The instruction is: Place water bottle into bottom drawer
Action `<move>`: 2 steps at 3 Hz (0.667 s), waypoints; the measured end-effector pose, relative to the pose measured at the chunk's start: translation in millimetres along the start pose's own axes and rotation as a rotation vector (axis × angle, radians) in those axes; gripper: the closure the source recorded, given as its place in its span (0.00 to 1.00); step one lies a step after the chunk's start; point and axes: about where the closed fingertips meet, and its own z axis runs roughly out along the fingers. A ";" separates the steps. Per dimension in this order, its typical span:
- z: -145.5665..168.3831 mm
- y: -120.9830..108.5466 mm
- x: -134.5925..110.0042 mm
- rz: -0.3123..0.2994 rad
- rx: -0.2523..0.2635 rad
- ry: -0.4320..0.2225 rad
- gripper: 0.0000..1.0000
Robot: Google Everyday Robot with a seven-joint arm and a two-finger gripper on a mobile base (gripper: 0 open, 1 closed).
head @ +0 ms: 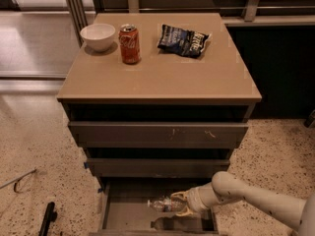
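My gripper is holding the water bottle. It will let go of it on the middle of the bottom drawer's grey bottom (155,217), toward the front of the drawer.
The water bottle (165,205), clear with a white cap pointing left, lies sideways inside the open bottom drawer (129,215), just above its grey floor. My gripper (181,204) reaches in from the right on a white arm and is shut on the bottle's base end, its yellowish fingers (180,196) around it. The bottle's reflection or shadow shows on the drawer floor below it.
On the cabinet top (157,77) stand a white bowl (98,36), an orange-red soda can (130,44) and a dark chip bag (183,40). Two wider drawers (157,133) sit above. A black object (47,218) lies on the speckled floor at left.
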 end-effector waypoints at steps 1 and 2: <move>71.3 -4.0 38.6 0.012 -0.016 -0.035 1.00; 71.8 -3.7 38.7 0.011 -0.016 -0.036 1.00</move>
